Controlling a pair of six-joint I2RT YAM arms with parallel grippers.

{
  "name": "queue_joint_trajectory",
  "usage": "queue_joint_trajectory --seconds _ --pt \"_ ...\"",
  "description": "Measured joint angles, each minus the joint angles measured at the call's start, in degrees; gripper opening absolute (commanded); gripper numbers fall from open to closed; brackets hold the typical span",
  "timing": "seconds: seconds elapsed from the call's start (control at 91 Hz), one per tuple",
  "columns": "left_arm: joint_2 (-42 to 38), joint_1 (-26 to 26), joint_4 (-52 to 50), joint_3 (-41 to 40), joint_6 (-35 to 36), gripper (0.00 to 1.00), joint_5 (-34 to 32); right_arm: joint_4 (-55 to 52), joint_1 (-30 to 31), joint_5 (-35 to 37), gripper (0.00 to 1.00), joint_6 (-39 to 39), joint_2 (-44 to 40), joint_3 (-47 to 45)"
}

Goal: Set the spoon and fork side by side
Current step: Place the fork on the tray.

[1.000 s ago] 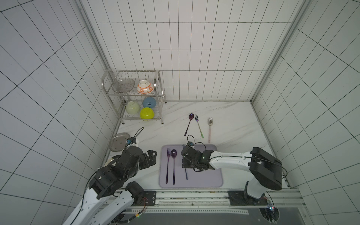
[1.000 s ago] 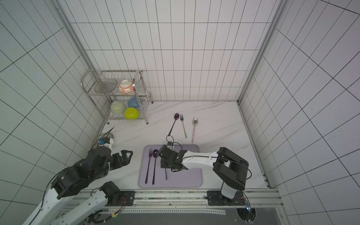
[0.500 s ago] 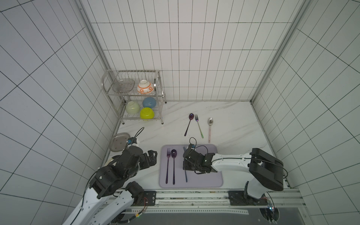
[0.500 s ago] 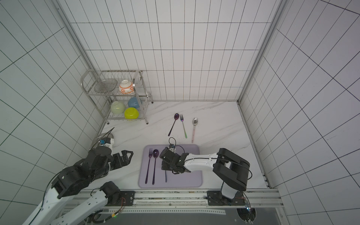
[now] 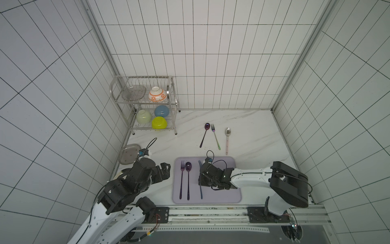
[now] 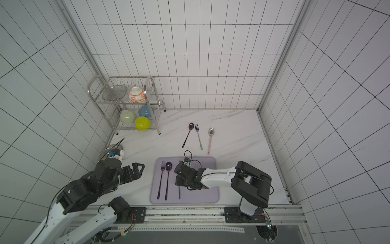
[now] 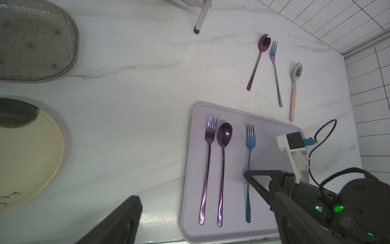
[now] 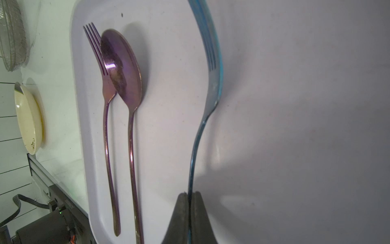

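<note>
The blue fork's head is on edge while my right gripper is at the middle of the handle, so next I lay the fork flat and take it by the neck (image 8: 206,114).
A lilac mat (image 5: 223,196) lies at the table's near edge. A purple fork (image 5: 181,181) and a purple spoon (image 5: 188,169) rest side by side on its left part, also clear in the left wrist view as fork (image 7: 207,160) and spoon (image 7: 224,135). A blue fork (image 5: 199,164) lies parallel to their right. My right gripper (image 8: 189,193) is shut on the blue fork's (image 8: 213,84) thin handle, about midway along it, low over the mat. My left gripper (image 5: 165,171) stands open and empty left of the mat, both fingers (image 7: 124,215) showing.
Farther back on the marble lie a purple spoon (image 5: 205,133), a rainbow fork (image 5: 215,137) and a pink-handled silver spoon (image 5: 227,138). A wire dish rack (image 5: 145,105) with bowls stands back left. A grey dish (image 5: 128,153) and a cream plate (image 7: 27,152) sit by the left wall.
My right arm has drifted slightly toward the near edge of the mat, still gripping the blue fork, which keeps roughly the same line. The left arm has not moved.
</note>
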Motion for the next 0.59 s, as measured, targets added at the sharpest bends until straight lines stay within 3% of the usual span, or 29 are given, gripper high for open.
queue_joint_trajectory --seconds 0.594 --pt "0.3 0.0 0.0 0.0 0.0 0.98 0.0 -1.6 0.0 0.3 0.18 1.2 -2.3 -1.7"
